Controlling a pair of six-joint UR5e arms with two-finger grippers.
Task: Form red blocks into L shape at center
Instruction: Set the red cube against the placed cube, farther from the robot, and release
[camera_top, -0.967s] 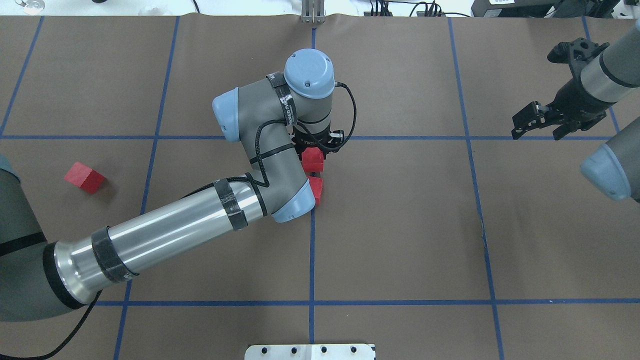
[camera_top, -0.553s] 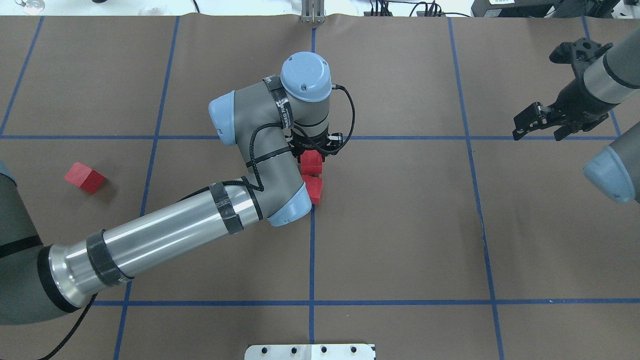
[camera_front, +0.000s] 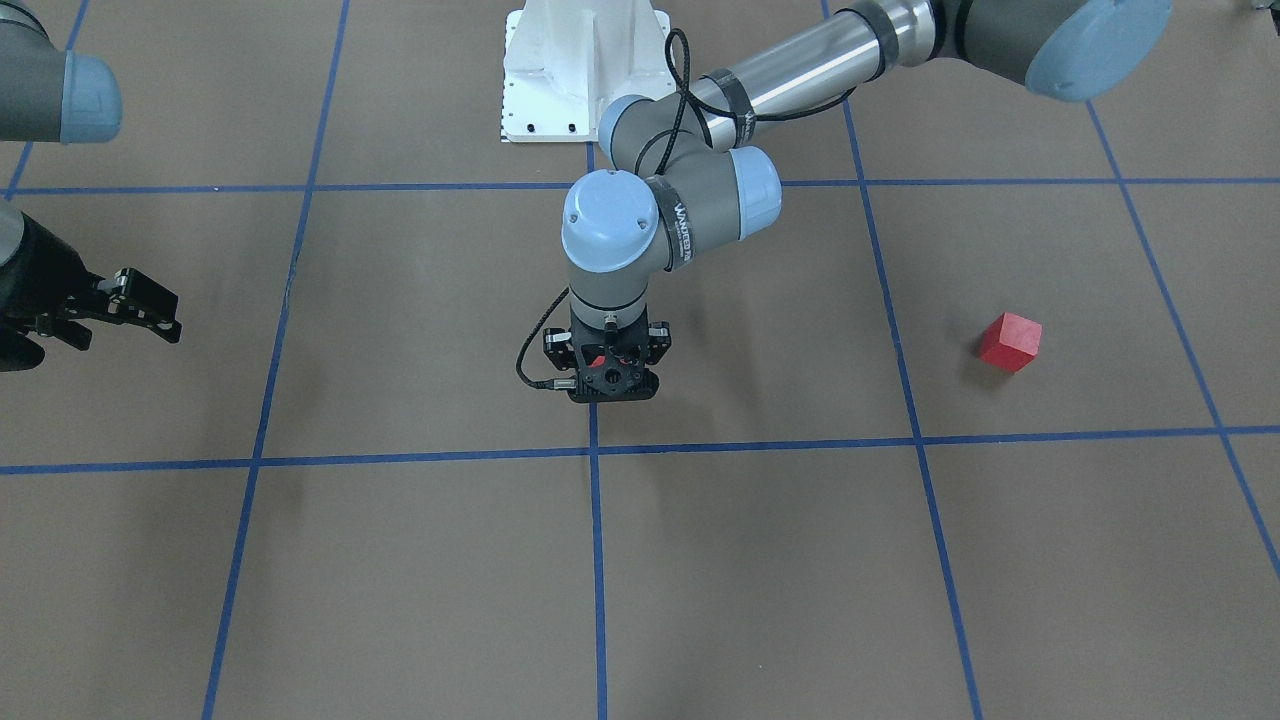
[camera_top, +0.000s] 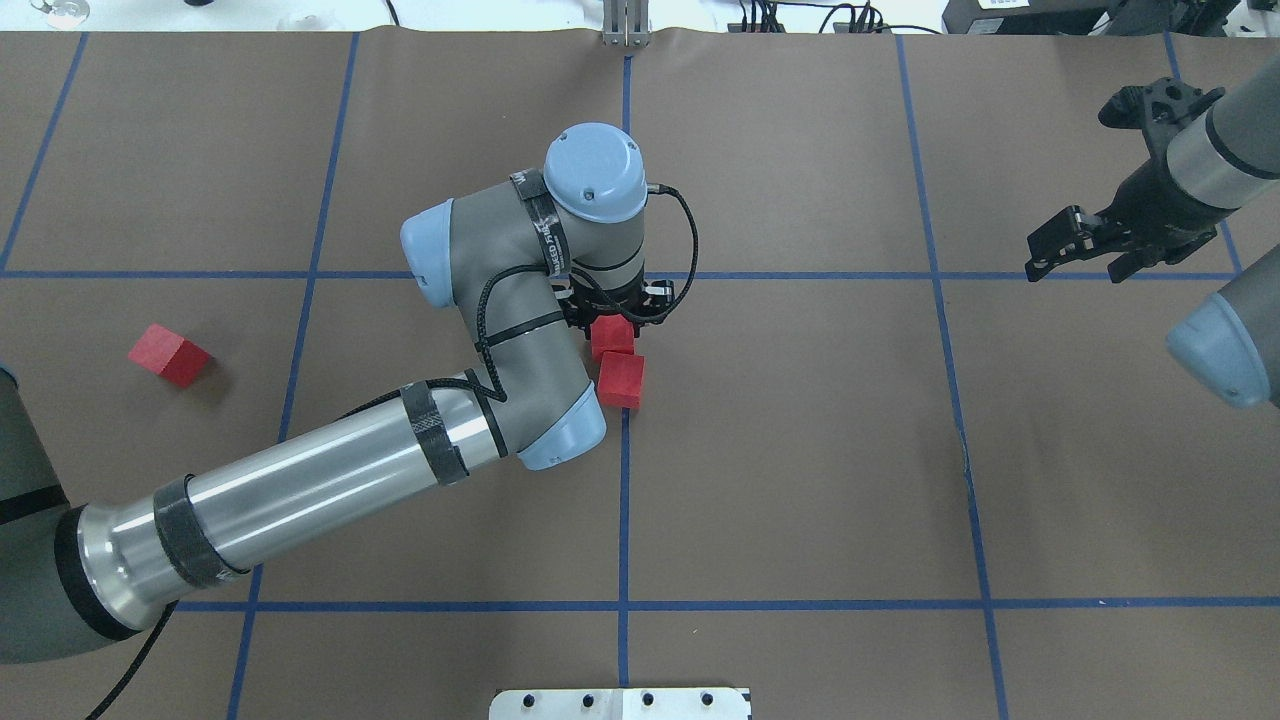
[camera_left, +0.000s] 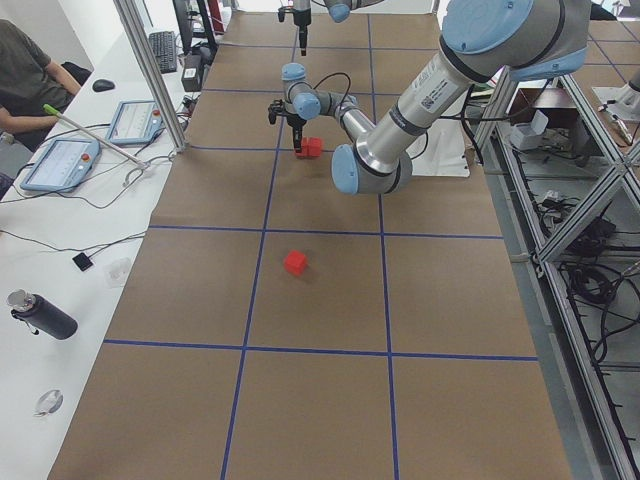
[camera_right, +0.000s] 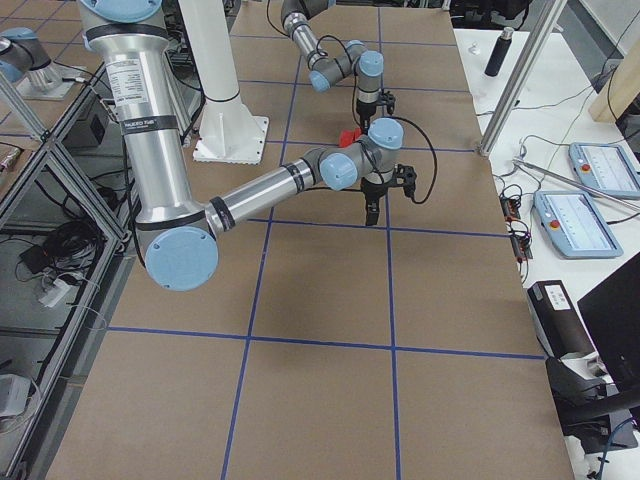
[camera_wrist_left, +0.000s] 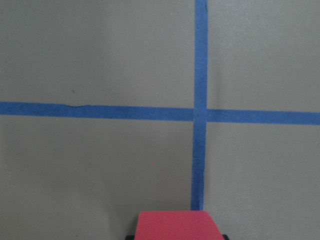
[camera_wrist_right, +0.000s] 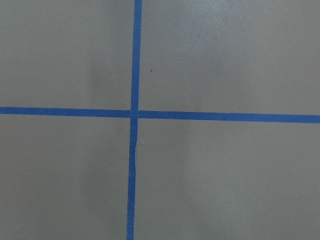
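Note:
Next, my left gripper lets go of the red block on the blue tape line (camera_front: 596, 353) just short of the centre crossing.
My left gripper (camera_top: 614, 318) points straight down at the table's centre and is shut on a red block (camera_top: 612, 336). That block shows at the bottom of the left wrist view (camera_wrist_left: 179, 226), just short of a blue tape crossing. A second red block (camera_top: 621, 379) lies on the table right beside it, on the near side. In the front-facing view the left gripper (camera_front: 608, 378) hides both, apart from a sliver of red. The third red block (camera_top: 168, 354) lies alone far to the left, and also shows in the front-facing view (camera_front: 1010, 341). My right gripper (camera_top: 1073, 266) is open and empty, far right.
Brown paper with a blue tape grid (camera_top: 624, 500) covers the table. The robot's white base plate (camera_top: 620, 703) sits at the near edge. A metal bracket (camera_top: 625, 25) stands at the far edge. The right wrist view shows only bare paper and a tape crossing (camera_wrist_right: 134, 113).
My left gripper has moved a little left and toward the robot with the red block, bringing it beside the resting block. The right arm has barely moved.

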